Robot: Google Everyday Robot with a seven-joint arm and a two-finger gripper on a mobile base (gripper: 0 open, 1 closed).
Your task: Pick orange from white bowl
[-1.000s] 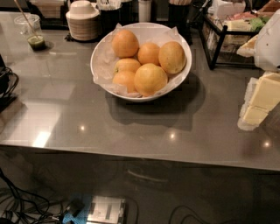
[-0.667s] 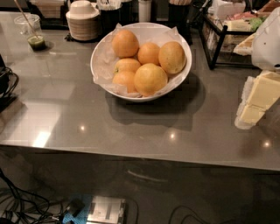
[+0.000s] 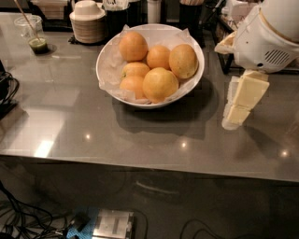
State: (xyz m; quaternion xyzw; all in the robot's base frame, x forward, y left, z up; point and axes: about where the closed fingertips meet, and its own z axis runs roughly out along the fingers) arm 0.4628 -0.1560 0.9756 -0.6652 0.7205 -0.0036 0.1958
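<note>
The side of the biggest orange (image 3: 166, 83), at the front of the pile in the white bowl, is next for my gripper to go to and close on.
The white bowl (image 3: 108, 56), lined with crinkled white paper, stands on the grey table's far middle. It holds several oranges. The biggest, pale yellow-orange one (image 3: 160, 84) lies at the front of the pile, with smaller, deeper-orange fruits behind and to its left. My gripper (image 3: 235, 116) hangs at the right, pointing down well above the tabletop. It is beside the bowl's right rim, apart from it and holding nothing. The white arm housing (image 3: 268, 37) sits above it.
A stack of small beige dishes (image 3: 87, 22) and dark containers (image 3: 189, 11) stand behind the bowl. A plastic cup with green liquid (image 3: 33, 33) is at the far left. Black cables (image 3: 7, 91) lie at the left edge. The table's front edge (image 3: 149, 163) runs across.
My gripper and arm have moved left, closer to the bowl's right side. The bowl and the oranges have not moved.
</note>
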